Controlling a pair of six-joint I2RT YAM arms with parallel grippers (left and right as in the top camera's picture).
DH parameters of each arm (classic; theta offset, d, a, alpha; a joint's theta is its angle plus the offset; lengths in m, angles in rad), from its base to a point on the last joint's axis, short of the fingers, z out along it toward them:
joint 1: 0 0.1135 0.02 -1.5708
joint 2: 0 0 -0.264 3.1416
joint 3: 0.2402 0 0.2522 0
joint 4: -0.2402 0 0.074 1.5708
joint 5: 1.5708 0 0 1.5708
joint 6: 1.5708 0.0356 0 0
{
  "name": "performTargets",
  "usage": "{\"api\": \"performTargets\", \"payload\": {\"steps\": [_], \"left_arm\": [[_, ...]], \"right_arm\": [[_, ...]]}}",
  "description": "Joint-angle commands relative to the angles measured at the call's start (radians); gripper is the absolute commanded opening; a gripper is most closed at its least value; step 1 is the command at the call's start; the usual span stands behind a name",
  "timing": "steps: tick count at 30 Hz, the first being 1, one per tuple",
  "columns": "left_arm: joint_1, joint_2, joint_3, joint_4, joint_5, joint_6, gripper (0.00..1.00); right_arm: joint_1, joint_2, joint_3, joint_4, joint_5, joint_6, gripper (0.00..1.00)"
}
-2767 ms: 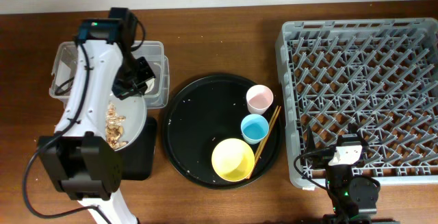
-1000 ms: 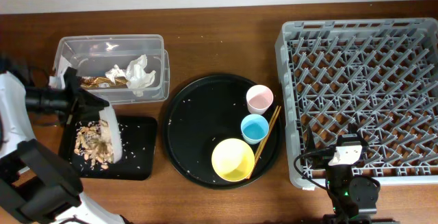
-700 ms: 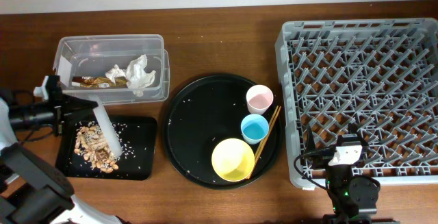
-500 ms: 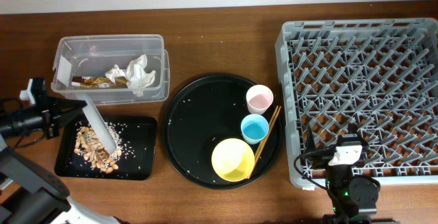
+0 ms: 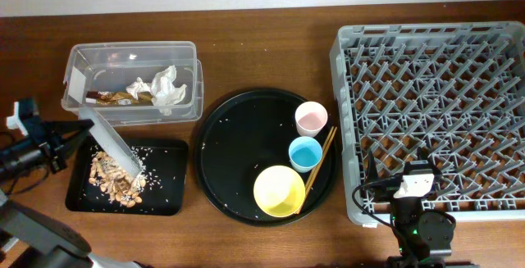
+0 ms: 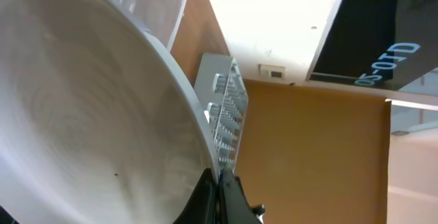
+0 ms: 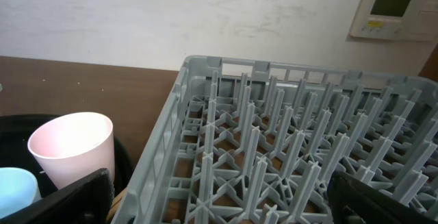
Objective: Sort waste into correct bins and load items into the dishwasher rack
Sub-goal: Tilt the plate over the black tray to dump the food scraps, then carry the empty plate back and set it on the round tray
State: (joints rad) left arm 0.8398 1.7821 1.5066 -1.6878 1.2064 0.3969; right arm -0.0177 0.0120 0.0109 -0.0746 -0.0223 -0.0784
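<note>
Next, my left gripper releases the plate on the empty part of the round black tray (image 5: 239, 140), next to the blue cup.
My left gripper (image 5: 75, 130) at the far left is shut on the rim of the pale grey-white plate (image 5: 111, 145), which stands steeply tilted, edge-on, over the flat black tray (image 5: 168, 186). In the left wrist view the plate (image 6: 89, 114) fills the left and the fingers (image 6: 220, 186) pinch its rim. Beige-brown food scraps (image 5: 115, 182) and grains lie on the flat tray. White tissue (image 5: 164, 84) and the foil wrapper (image 5: 115, 97) lie in the clear box (image 5: 131, 48). My right gripper (image 5: 418, 184) is open and empty at the near left corner of the grey rack (image 5: 340, 112).
The round black tray (image 5: 230, 153) holds the pink cup (image 5: 311, 118), blue cup (image 5: 304, 153), yellow bowl (image 5: 279, 191) and chopsticks (image 5: 320, 165). The right wrist view shows the rack's pegs (image 7: 274, 135) and the pink cup (image 7: 72, 148) to the left.
The left arm has drawn back to the left and tipped the plate from flat to steep. The scraps have slid off it onto the flat black tray. The right arm has not moved.
</note>
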Motion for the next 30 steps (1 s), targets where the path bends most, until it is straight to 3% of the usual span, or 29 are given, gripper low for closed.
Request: {"api": "performTargets", "payload": {"steps": [1,10,17,21,23,25,28,30], "left_arm": [[0.034,-0.026,-0.008,-0.001,0.008,0.005,0.01],[0.012,-0.2,-0.02,-0.001,-0.029,-0.014,0.01],[-0.159,-0.478,-0.02,0.015,-0.116,-0.232,0.01],[-0.39,-0.623,-0.02,0.127,-0.18,-0.42,0.01],[-0.534,-0.67,-0.02,0.253,-0.406,-0.637,0.01],[-0.698,-0.694,-0.02,0.346,-0.579,-0.773,0.01],[-1.018,-0.682,-0.02,0.513,-0.776,-0.884,0.01],[-1.255,-0.624,-0.02,0.57,-0.998,-0.935,0.01]], "right_arm": [[0.005,-0.006,-0.005,-0.005,0.008,0.004,0.98],[0.005,-0.006,-0.005,-0.005,0.008,0.004,0.98],[0.005,-0.006,-0.005,-0.005,0.008,0.004,0.98],[0.005,-0.006,-0.005,-0.005,0.008,0.004,0.98],[0.005,-0.006,-0.005,-0.005,0.008,0.004,0.98],[0.005,-0.006,-0.005,-0.005,0.008,0.004,0.98],[0.005,-0.006,-0.005,-0.005,0.008,0.004,0.98],[0.005,-0.006,-0.005,-0.005,0.008,0.004,0.98]]}}
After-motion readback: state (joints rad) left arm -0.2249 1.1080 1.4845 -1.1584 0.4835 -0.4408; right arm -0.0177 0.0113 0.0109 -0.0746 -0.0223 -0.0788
